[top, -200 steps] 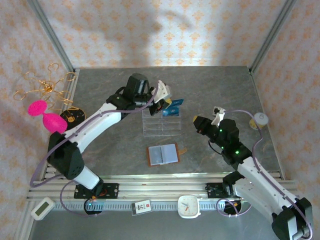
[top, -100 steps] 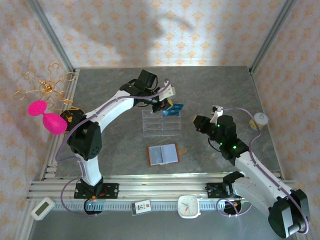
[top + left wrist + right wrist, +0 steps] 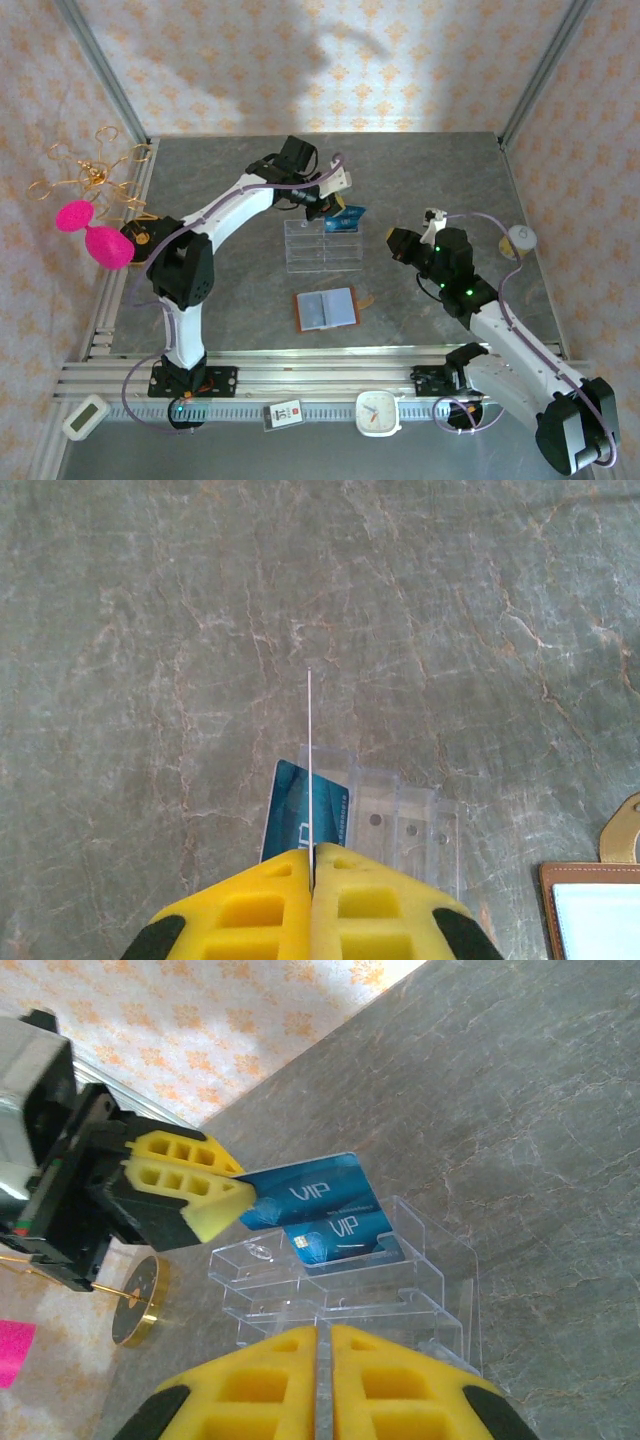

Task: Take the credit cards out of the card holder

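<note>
My left gripper should release the VIP credit card, now held just above the tray's far end, in the clear tray's far slot (image 3: 342,222) (image 3: 298,812), against the other blue card.
The card holder (image 3: 327,308) lies open and flat on the table in front of the clear tray (image 3: 322,245); its brown corner (image 3: 590,910) shows at the lower right of the left wrist view. My left gripper (image 3: 328,207) (image 3: 235,1192) is shut on a blue credit card (image 3: 310,1192) marked VIP, held just above the tray's far end. In its own view the left gripper (image 3: 312,852) holds that card edge-on as a thin pale line (image 3: 310,750). A second blue card (image 3: 340,1238) (image 3: 295,810) stands in the tray's far slot. My right gripper (image 3: 397,242) (image 3: 323,1330) is slightly open, right of the tray, with nothing seen in it.
The clear tray (image 3: 400,1290) has several stepped compartments. A gold disc stand (image 3: 140,232) (image 3: 135,1300), a pink object (image 3: 95,235) and a gold wire ornament (image 3: 90,175) sit at the left. A white roll (image 3: 520,238) lies far right. A small clock (image 3: 378,412) rests at the near rail.
The left arm has stretched out, its elbow swinging back, while its gripper kept the blue card by the tray's far end. The right gripper has barely moved.
</note>
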